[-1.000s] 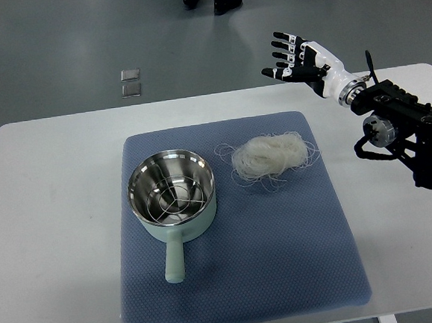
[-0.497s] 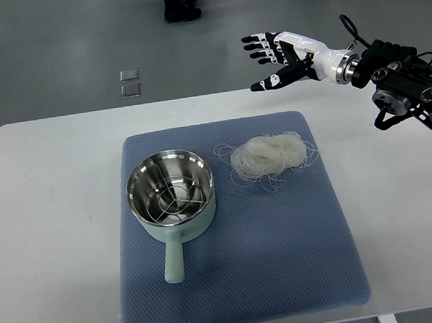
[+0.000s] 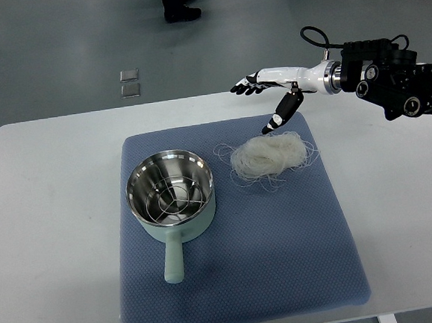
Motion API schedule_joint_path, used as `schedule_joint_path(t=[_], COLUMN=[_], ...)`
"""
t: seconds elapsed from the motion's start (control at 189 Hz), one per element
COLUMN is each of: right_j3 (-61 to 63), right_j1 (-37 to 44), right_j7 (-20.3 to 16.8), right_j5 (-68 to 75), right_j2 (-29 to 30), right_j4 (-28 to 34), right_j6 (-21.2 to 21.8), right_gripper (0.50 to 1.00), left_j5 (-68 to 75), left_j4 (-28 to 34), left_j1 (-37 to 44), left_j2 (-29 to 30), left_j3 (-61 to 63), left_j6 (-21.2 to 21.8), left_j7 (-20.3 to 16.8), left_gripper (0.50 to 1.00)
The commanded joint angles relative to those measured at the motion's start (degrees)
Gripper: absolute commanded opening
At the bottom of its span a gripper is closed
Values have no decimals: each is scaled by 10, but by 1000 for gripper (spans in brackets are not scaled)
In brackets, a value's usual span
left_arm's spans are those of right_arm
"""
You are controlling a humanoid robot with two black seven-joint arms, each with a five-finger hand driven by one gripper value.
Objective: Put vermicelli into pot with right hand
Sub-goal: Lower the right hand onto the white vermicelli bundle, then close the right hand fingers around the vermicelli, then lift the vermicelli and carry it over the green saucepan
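Observation:
My right gripper will grip the vermicelli bundle at its thick middle (image 3: 275, 148), between its loose pieces, to be lifted toward the mint-green pot.
A pale bundle of vermicelli (image 3: 269, 156) lies on the blue mat (image 3: 282, 246), right of a mint-green pot (image 3: 171, 192) with a steel inside, a wire rack in it and its handle pointing toward me. My right hand (image 3: 261, 104) hovers just above and behind the vermicelli, palm down, fingers spread, thumb pointing down at the bundle. It holds nothing. The left arm does not show.
The mat lies on a white table (image 3: 48, 219). The right arm's black forearm (image 3: 393, 84) reaches in over the table's back right corner. A person's feet (image 3: 177, 0) stand on the grey floor beyond the table, near two floor plates (image 3: 130, 82).
My right hand has swung left and come down from above the table's back edge to just over the vermicelli, turning palm down. The vermicelli and pot have not moved.

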Motion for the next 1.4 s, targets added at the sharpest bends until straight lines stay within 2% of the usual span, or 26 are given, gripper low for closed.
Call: schedule_joint_path(t=[0.0,0.37,0.735,0.899,0.979,1.042,1.063,1.069,1.074,1.079,1.085,1.09,1.095,1.101,1.106,1.111,1.116,1.122,1.127,1.132,1.138,1.143,1.397], right_j3=[-20,-92,-146,-179,-198,-201,-201,-201,-201,-201,-201,-201,-201,-201,-201,-201,-201,-201,-201,-201,-201,-201,-188], right_j1=[1,17,17,14,14,13,14,14,14,14,14,14,14,15,15,15,15,16,16,16,16,16,47], right_j7=[1,4,-4,-11,-19,-20,-20,-20,-20,-20,-20,-20,-20,-21,-21,-21,-21,-21,-21,-21,-21,-21,-19], right_j5=[-18,-91,-112,-114,-115,-115,-115,-115,-115,-115,-115,-115,-115,-115,-115,-115,-115,-115,-115,-115,-115,-115,-107], right_j2=[0,2,46,65,69,69,68,68,68,68,68,68,68,68,68,68,68,67,67,66,66,65,47], right_j4=[10,24,21,7,0,0,0,0,0,0,0,0,0,0,0,0,0,0,0,0,0,0,4], right_j6=[0,0,-10,-53,-72,-82,-83,-83,-83,-84,-84,-84,-84,-84,-84,-84,-84,-84,-84,-84,-84,-84,-96], right_gripper=[917,917,915,901,844,762,721,695,695,668,668,638,637,609,609,580,580,552,552,523,523,500,500], left_j5=[0,0,-1,-1,-1,-1,-1,-1,-1,-1,-1,-1,-1,-1,-1,-1,-1,-1,-1,-1,-1,-1,-1], left_j4=[0,0,1,1,1,1,1,1,1,0,0,1,1,1,1,1,1,1,1,1,1,1,1], left_j1=[0,0,-1,-1,-1,-1,-1,-1,-1,-1,-1,-1,-1,-1,-1,-1,-1,-1,-1,-1,-1,-1,-1], left_j2=[0,0,0,0,0,0,0,0,0,0,0,0,0,0,0,0,0,0,0,0,0,0,0], left_j3=[0,0,0,0,0,0,-1,0,0,0,0,0,0,0,0,0,0,0,0,-1,-1,0,-1], left_j6=[0,0,1,1,1,1,1,1,1,1,1,1,1,1,1,1,1,1,1,1,1,1,1], left_j7=[0,0,0,0,0,0,0,0,0,0,0,0,0,0,0,0,0,0,0,0,0,0,0], left_gripper=[1000,1000,1000,1000,1000,1000,1000,1000,1000,1000,1000,1000,1000,1000,1000,1000,1000,1000,1000,1000,1000,1000,1000])
